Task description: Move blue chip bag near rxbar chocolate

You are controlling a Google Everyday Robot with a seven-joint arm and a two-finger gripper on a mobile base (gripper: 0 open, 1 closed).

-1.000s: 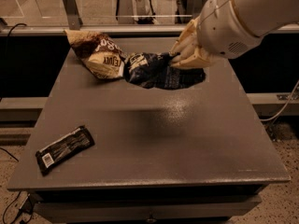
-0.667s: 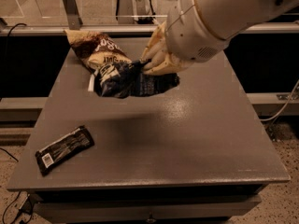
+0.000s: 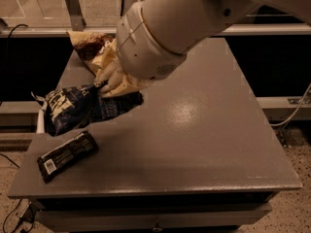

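Observation:
Next, I let the blue chip bag go from my gripper on the table's side edge (image 3: 75,116), behind the rxbar chocolate. The chip bag is now held just above the table.
The blue chip bag (image 3: 73,109) is a crumpled navy foil bag with white lettering, hanging at the table's left side. My gripper (image 3: 103,84) is shut on the bag's right end and holds it just above the table, with the bag's left end past the table's left edge. The rxbar chocolate (image 3: 67,155) is a flat black wrapper with a white barcode patch. It lies on the table's front left corner, just below the bag. My pale arm covers the middle back of the table.
A brown-and-cream chip bag (image 3: 90,46) lies at the table's back left, partly hidden behind my arm. The grey table (image 3: 204,130) extends bare to the right and front. A rail and floor lie behind; a cable hangs at the right.
My gripper has carried the blue chip bag from the back middle leftward and toward the front, down to just above the rxbar chocolate. The brown bag and bar have not moved.

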